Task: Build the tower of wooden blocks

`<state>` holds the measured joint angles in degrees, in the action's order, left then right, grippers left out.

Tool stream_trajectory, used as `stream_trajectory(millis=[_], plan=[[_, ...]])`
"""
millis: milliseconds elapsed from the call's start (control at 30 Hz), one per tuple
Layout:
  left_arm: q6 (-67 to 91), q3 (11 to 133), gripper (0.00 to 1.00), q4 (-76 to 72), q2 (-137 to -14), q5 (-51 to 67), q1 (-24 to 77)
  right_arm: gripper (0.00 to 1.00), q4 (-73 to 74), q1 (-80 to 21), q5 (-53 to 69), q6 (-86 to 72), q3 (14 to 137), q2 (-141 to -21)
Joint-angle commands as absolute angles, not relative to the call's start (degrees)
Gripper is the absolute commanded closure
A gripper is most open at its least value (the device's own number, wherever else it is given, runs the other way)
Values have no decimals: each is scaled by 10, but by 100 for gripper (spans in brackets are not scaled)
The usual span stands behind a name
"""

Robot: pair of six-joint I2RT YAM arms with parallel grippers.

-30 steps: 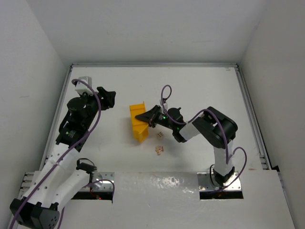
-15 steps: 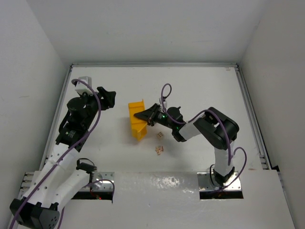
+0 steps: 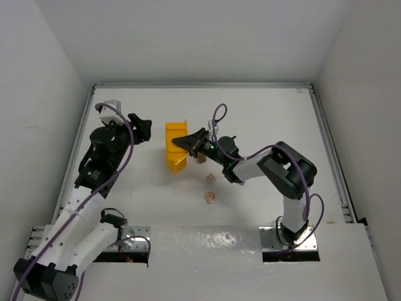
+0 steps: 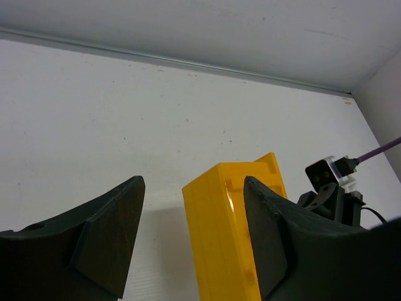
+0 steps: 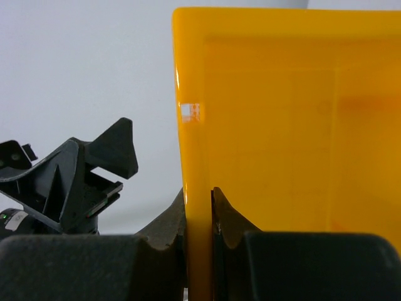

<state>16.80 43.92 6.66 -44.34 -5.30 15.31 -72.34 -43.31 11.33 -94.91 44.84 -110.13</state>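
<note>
The right gripper will release the yellow plastic bin on the bare table (image 3: 277,138) just behind its arm's black elbow. The bin is now tipped up off the table.
My right gripper (image 3: 192,143) is shut on the wall of the yellow plastic bin (image 3: 173,146) and holds it tipped up off the table; in the right wrist view the bin wall (image 5: 276,113) is pinched between the fingers of the right gripper (image 5: 199,195). Three small wooden blocks lie loose and apart on the table: a brownish one (image 3: 201,159) just under the right gripper, a pale dotted one (image 3: 211,179), and a pale one with pink marks (image 3: 208,197). No stack shows. My left gripper (image 3: 141,128) is open and empty, left of the bin (image 4: 229,232), which shows between its fingers (image 4: 109,229).
The white table (image 3: 263,119) is walled at the back and sides, with a metal rail (image 3: 329,150) along the right edge. The right wrist camera and cable (image 4: 331,179) show behind the bin. The left gripper (image 5: 81,175) shows beyond the bin in the right wrist view.
My right gripper has carried the bin up and to the left, tipping it further. A brownish block now shows where the bin stood. The left arm has not moved.
</note>
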Motion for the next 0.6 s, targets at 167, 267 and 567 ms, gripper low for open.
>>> stream_trajectory(millis=[167,267,567], plan=[[159,441,39,51,-444,-76,136,100,-970,-455,104,-976,431,-1101],[160,435,39,45,-442,-69,136,100,-970,-454,67,-924,403,-1077],[148,435,39,41,-449,-80,136,100,-949,-476,101,-829,447,-1080]])
